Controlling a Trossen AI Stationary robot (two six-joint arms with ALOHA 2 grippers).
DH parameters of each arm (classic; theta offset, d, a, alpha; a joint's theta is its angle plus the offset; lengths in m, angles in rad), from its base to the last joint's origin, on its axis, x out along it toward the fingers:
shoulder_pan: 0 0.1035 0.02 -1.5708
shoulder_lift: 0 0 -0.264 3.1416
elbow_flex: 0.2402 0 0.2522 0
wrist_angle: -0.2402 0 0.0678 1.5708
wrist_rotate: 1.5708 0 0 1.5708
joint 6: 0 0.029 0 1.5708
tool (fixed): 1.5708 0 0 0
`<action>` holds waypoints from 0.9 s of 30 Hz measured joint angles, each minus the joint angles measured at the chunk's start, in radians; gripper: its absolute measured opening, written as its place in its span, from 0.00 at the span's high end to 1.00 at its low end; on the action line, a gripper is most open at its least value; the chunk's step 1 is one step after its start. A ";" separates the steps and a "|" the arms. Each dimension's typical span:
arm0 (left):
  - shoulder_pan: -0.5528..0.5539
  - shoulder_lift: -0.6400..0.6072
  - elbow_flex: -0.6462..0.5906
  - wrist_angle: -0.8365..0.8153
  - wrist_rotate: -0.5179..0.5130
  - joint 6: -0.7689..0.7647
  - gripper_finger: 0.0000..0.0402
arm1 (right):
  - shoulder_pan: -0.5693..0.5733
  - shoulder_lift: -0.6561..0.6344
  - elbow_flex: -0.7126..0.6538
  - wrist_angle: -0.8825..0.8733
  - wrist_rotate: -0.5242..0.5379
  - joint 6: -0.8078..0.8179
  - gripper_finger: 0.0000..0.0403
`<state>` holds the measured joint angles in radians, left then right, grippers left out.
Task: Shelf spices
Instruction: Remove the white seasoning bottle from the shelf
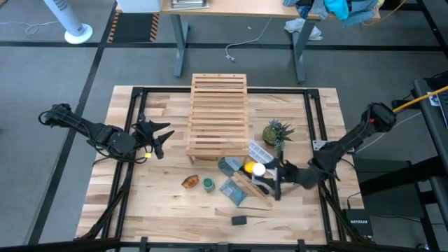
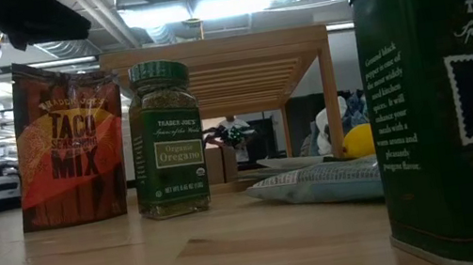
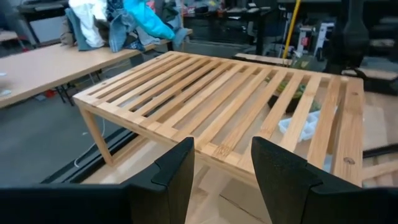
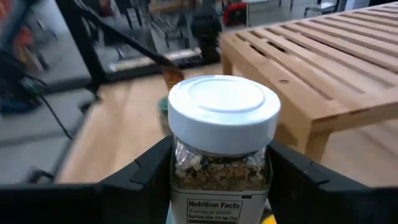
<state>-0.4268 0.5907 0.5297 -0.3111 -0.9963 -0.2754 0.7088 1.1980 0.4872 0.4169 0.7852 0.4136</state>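
Observation:
I should use my right gripper to set the white-capped bottle down on the bare wood between the green pepper tin and the wooden-handled tools.
The light-wood slatted shelf (image 1: 218, 115) stands on its legs at the table's middle, toward the far edge. My right gripper (image 1: 274, 179) is near the shelf's near right corner, shut on the white-capped bottle (image 4: 224, 109). The orange-brown packet (image 1: 190, 181), the green-lidded jar (image 1: 208, 183) and the small black box (image 1: 239, 220) stand on the tabletop nearer the near edge. In the low view the packet (image 2: 64, 145), jar (image 2: 165, 139) and black box (image 2: 453, 89) stand upright. My left gripper (image 3: 222, 168) hovers open left of the shelf (image 3: 230, 99), facing it. My right gripper pinches the white-capped bottle by its glass body just below the cap (image 4: 219, 167), one finger (image 4: 146, 171) on each side. The fingers come in roughly level from the table's right. The bottle stands upright in the hold, lifted clear of the table.
A yellow round object (image 1: 247, 168), a small green plant (image 1: 278, 131), a flat bag, spatulas and a white tray (image 1: 231, 189) crowd the space by my right gripper. A black frame (image 1: 137, 94) runs around the tabletop. Bare wood lies left of the shelf and along the near edge.

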 joint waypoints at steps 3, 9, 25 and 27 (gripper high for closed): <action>-0.013 0.000 0.000 0.002 -0.027 -0.040 0.61 | 0.092 0.017 -0.035 0.055 0.076 0.066 0.50; -0.024 0.010 0.000 0.015 -0.067 -0.119 0.61 | 0.204 0.160 -0.042 0.088 0.146 0.191 0.50; -0.025 0.095 0.000 0.096 -0.071 -0.130 0.61 | 0.241 0.642 -0.016 0.589 0.194 0.194 0.50; -0.025 0.102 0.000 0.102 -0.071 -0.114 0.61 | 0.240 0.676 0.014 0.587 0.194 0.177 0.50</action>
<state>-0.4522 0.6929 0.5297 -0.2093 -1.0668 -0.3895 0.9485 1.8739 0.5009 1.0040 0.9797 0.5909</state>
